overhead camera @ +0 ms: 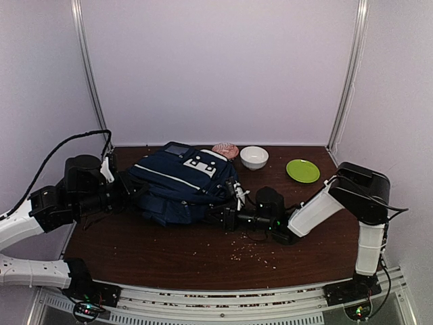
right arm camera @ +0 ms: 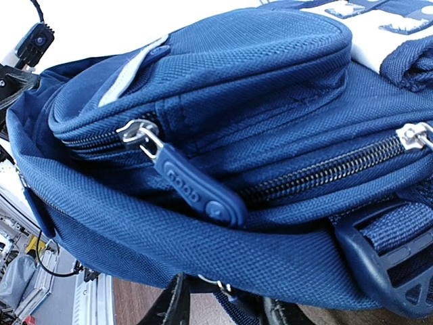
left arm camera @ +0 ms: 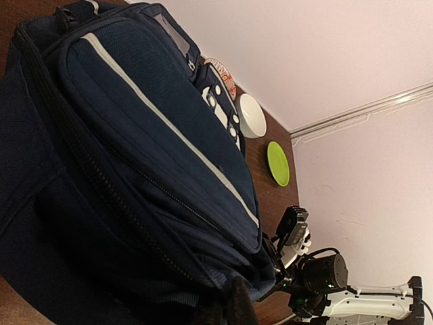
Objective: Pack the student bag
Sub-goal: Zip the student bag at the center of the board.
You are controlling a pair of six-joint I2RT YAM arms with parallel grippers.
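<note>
I need to release the student bag with my left gripper on the brown table (overhead camera: 187,204) in front of the pink rounded thing.
The student bag (overhead camera: 183,179) lies flat on the brown table, navy blue with a white stripe and white patches. It fills the left wrist view (left arm camera: 155,156) and the right wrist view (right arm camera: 223,81). My left gripper (overhead camera: 130,186) is at the bag's left end; in its own view (left arm camera: 226,308) the fingers sit close together on the bag's edge fabric. My right gripper (overhead camera: 218,217) is at the bag's near right side. In its view (right arm camera: 226,308) the fingers are apart under the bag's edge, with a small zipper pull (right arm camera: 220,288) hanging between them. A bigger blue zipper pull (right arm camera: 193,186) lies above.
A white bowl (overhead camera: 254,157), a green plate (overhead camera: 302,170) and a pink rounded thing (overhead camera: 225,149) stand behind and right of the bag. Crumbs (overhead camera: 257,247) are scattered on the near table. White walls close in the back and sides.
</note>
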